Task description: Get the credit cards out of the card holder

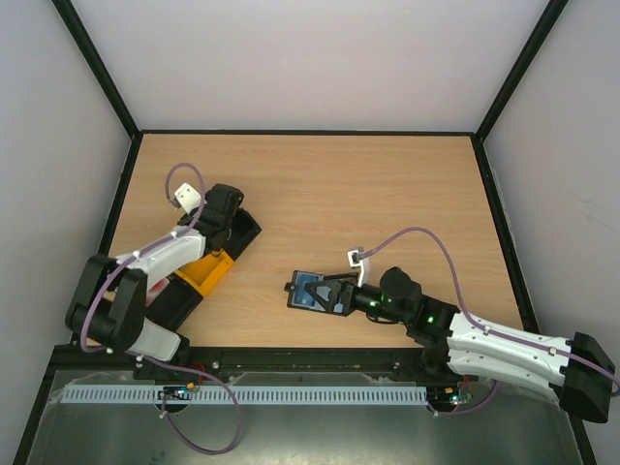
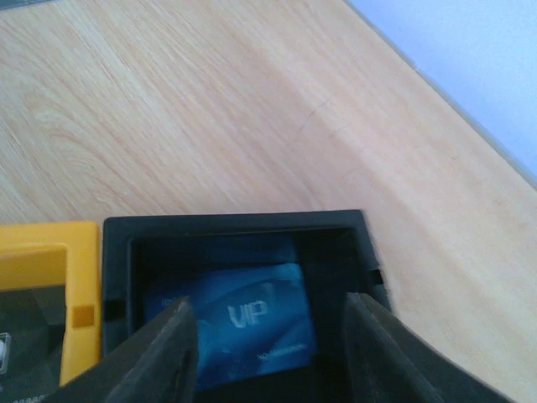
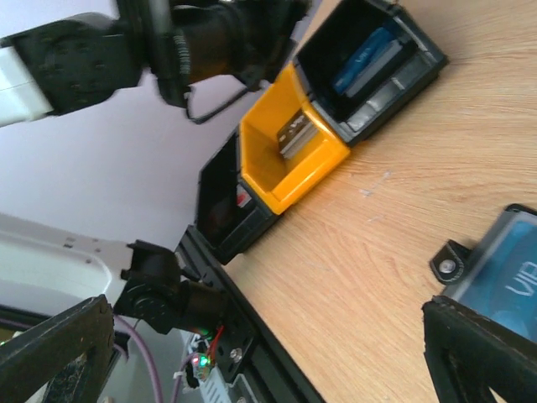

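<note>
Next, I close my right gripper on the blue card's inner edge (image 1: 324, 297), the one closest to the middle of the open black card holder.
A blue credit card (image 2: 243, 315) marked VIP lies flat inside a black tray (image 2: 235, 225). My left gripper (image 2: 268, 306) hangs just above it, open, with the fingers on either side of the card and not touching it. The same card (image 3: 365, 59) shows in the right wrist view. The black card holder (image 1: 308, 291) lies mid-table with another blue card (image 3: 512, 281) behind its translucent panel. My right gripper (image 1: 334, 293) is low at the holder's right end and wide open; in the right wrist view, my right gripper (image 3: 267, 312) has one finger beside the holder (image 3: 449, 264).
An orange tray (image 1: 208, 271) sits next to the black tray (image 1: 242, 228), with a small silvery item (image 3: 294, 134) inside. A second black tray (image 1: 179, 300) lies nearer the left arm's base. Black frame rails edge the table.
</note>
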Available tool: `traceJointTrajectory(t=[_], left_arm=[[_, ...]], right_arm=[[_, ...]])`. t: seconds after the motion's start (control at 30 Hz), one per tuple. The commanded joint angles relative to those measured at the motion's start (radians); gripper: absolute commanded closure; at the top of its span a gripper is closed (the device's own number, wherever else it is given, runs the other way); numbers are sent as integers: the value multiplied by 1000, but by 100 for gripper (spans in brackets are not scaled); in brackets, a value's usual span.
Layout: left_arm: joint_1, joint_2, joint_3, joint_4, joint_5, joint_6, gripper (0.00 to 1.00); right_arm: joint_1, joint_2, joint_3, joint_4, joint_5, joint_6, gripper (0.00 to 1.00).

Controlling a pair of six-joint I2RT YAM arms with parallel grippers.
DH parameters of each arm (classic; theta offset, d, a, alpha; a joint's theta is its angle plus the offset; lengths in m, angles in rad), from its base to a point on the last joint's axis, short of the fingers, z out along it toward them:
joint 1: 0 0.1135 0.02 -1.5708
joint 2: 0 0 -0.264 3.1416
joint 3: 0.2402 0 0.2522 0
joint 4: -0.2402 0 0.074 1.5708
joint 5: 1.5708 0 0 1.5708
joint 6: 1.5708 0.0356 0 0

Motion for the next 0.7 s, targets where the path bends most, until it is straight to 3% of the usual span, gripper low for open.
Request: traceJointTrajectory(t=[0.0,0.1,0.23,0.4,0.67], left_arm=[[-3,-121,25,-27,63,111,38],[-3,-183,42,-74,153,170,21],[-3,-255,61,-158,280,250,9],[-3,-357,42,-203,518,367,4],[-9,-476,-53,-184,885,474,0]], right_arm=[[4,-19,18,-72,117,35,2],[3,-11,25,-146,221,89,2],[4,20,44,-240,313,173,2],[4,58,59,-324,357,218,2],[3,101,16,-281,334,258,0]])
